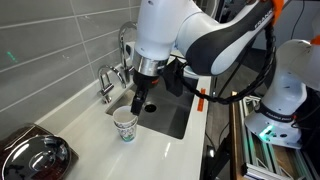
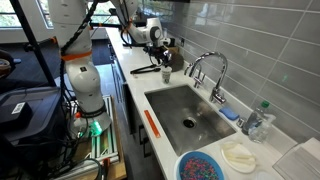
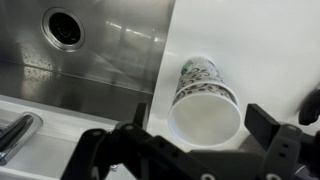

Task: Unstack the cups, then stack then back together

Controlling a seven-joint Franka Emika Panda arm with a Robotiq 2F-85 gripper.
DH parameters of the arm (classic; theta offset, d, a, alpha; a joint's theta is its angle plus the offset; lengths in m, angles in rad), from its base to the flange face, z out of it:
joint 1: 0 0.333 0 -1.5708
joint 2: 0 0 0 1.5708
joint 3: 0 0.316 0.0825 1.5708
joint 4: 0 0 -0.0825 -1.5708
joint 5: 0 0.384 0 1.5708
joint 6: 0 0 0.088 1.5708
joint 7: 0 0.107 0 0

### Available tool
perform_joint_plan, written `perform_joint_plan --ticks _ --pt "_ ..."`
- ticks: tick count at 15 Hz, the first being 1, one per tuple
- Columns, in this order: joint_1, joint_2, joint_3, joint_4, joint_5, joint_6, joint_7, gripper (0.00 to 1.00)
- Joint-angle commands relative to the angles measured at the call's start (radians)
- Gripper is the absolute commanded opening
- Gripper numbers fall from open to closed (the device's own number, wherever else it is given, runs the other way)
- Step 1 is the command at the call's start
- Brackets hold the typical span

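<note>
Fingers span the cup's opening; I should pinch one edge of the inner cup's rim (image 3: 171, 116), lifting it out.
White paper cups with a green pattern (image 1: 125, 125) stand upright on the white counter beside the sink, seen in both exterior views (image 2: 166, 73). I see two cups; one is nested inside the other. In the wrist view the cups (image 3: 200, 80) sit below me, their open mouths facing the camera. My gripper (image 3: 200, 118) is open, with one finger on each side of the rim and not touching it. In an exterior view the gripper (image 1: 140, 100) hangs just above the cups.
The steel sink basin (image 1: 165, 112) (image 2: 190, 110) with its drain (image 3: 65, 27) lies next to the cups. The faucet (image 1: 108, 80) (image 2: 210, 70) stands at the tiled wall. A dark pot (image 1: 30, 155) sits on the counter. A blue bowl (image 2: 203, 166) and white items (image 2: 238, 155) are past the sink.
</note>
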Motion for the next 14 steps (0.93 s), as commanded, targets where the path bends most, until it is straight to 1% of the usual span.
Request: perform_joint_plan --ticks 1,2,3,6,7,8,9,10,13,14 --pt "0.015 0.072 -0.036 0.07 -0.069 0.003 0.053 1.0" --pt "0.018 0.089 -0.046 0.086 -0.079 0.003 0.056 1.0" --pt "0.023 0.103 -0.054 0.103 -0.082 0.001 0.056 0.96" --pt "0.037 0.147 -0.077 0.143 -0.079 0.003 0.049 0.75" --pt "0.042 0.159 -0.083 0.154 -0.072 0.006 0.044 0.64" --pt "0.047 0.17 -0.09 0.166 -0.069 0.002 0.04 0.56" --pt "0.053 0.18 -0.098 0.173 -0.07 0.002 0.04 0.57" --pt "0.058 0.189 -0.103 0.18 -0.066 0.003 0.036 0.73" --pt "0.073 0.212 -0.121 0.194 -0.062 0.003 0.034 0.81" --pt "0.077 0.218 -0.127 0.198 -0.062 0.003 0.034 0.82"
